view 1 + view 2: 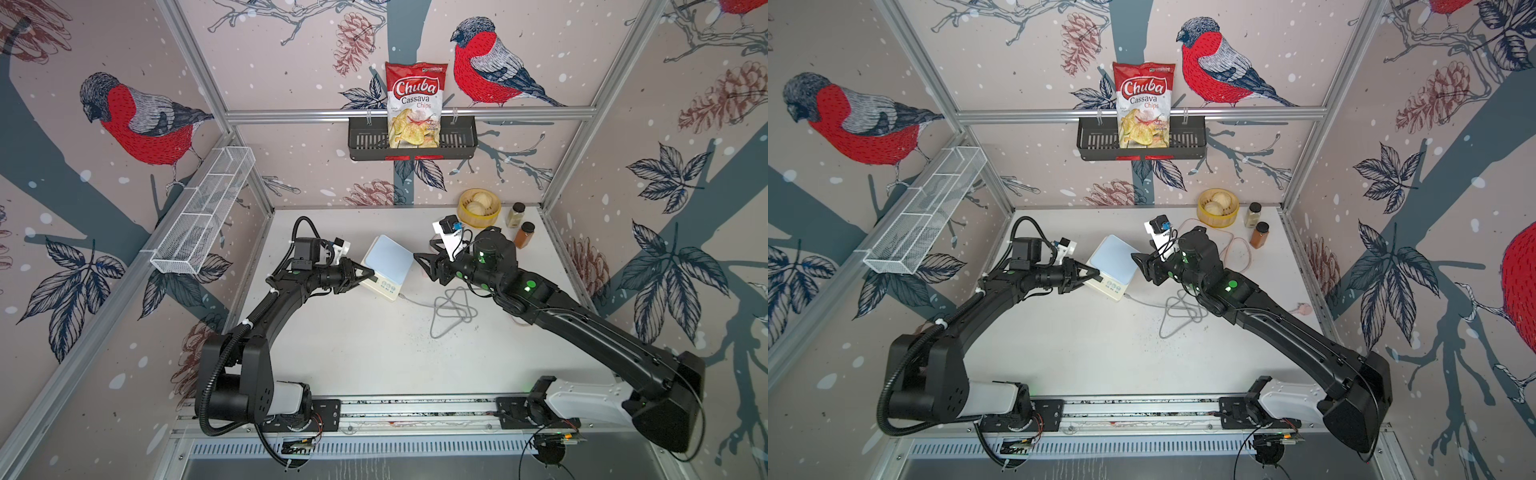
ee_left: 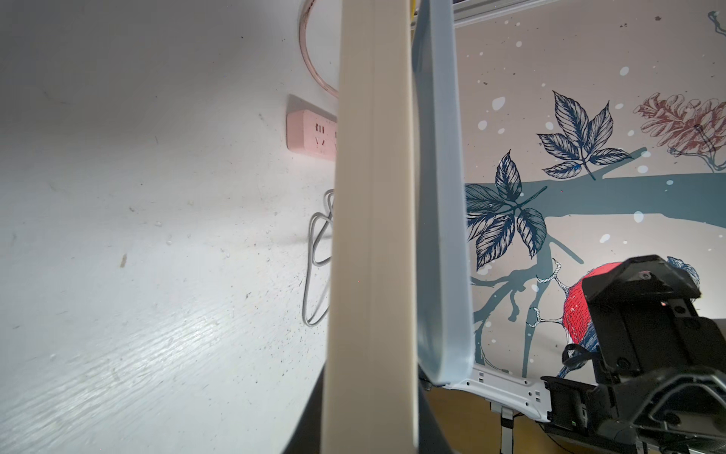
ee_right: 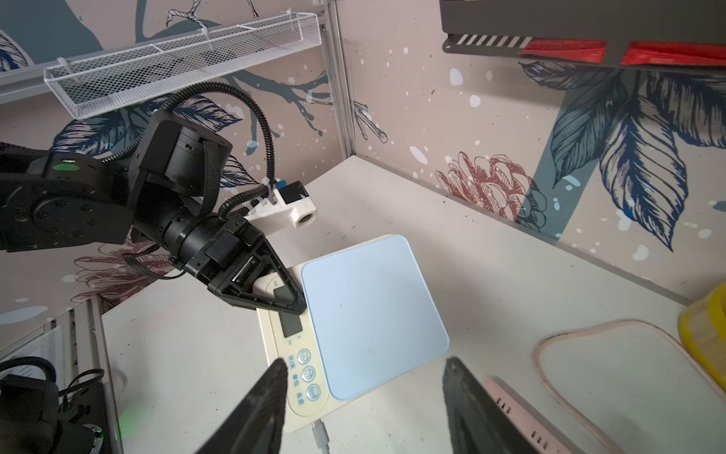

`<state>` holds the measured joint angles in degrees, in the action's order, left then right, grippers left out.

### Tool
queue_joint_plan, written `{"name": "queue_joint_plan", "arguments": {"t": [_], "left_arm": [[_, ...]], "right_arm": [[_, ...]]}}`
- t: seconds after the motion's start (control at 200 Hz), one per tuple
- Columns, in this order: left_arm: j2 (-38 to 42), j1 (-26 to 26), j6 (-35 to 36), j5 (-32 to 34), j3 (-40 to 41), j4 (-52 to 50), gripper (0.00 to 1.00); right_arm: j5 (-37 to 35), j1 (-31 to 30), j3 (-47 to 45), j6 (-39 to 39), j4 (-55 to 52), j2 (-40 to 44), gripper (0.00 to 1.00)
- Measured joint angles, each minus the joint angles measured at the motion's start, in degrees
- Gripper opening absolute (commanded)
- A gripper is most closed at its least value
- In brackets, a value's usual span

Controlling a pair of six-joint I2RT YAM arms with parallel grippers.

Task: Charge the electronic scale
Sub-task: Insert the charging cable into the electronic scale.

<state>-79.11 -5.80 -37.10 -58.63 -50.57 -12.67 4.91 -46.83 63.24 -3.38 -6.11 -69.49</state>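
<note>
The grey plug sits shallow in the electronic scale's socket, so the robot's right gripper needs to take the plug [image 3: 321, 437] and push it in against the left gripper's hold.
The electronic scale [image 1: 388, 262], cream-white with a pale blue platform [image 3: 373, 310], is held up above mid-table in both top views. My left gripper [image 1: 368, 275] is shut on its left edge beside the dark display [image 3: 291, 326]. In the left wrist view the cream edge [image 2: 373, 236] runs between dark fingers [image 2: 310, 424]. A grey cable plug [image 3: 320, 430] sits in the socket on the scale's near edge; its cable [image 1: 451, 311] lies looped on the table. My right gripper [image 3: 366, 364] stands open just off the scale's right corner, holding nothing.
A pink power strip [image 3: 522, 416] lies right of the scale under my right arm, with its pink cord [image 3: 550, 346] curling behind. At the back right stand a yellow bowl [image 1: 478, 208] and two spice jars [image 1: 516, 215]. Baskets hang on the walls.
</note>
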Motion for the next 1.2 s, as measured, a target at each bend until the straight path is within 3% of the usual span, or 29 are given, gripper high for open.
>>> {"name": "queue_joint_plan", "arguments": {"t": [0.365,0.59,0.961,1.196], "left_arm": [[-0.85,0.0,0.52,-0.24,-1.25,-0.11,0.0],[-0.81,0.0,0.7,-0.83,-1.42,-0.72,0.0],[-0.17,0.0,1.05,-1.51,-1.42,-1.09,0.0],[0.5,0.0,1.03,-1.57,-1.27,-1.09,0.0]], "right_arm": [[7.93,-2.91,-5.2,5.53,-5.46,-7.23,0.67],[12.41,-3.34,-4.61,10.01,-5.95,-11.23,0.6],[11.34,-3.23,-3.87,15.61,-8.04,-14.45,0.51],[10.86,-3.23,-3.34,17.16,-8.02,-16.02,0.34]]}}
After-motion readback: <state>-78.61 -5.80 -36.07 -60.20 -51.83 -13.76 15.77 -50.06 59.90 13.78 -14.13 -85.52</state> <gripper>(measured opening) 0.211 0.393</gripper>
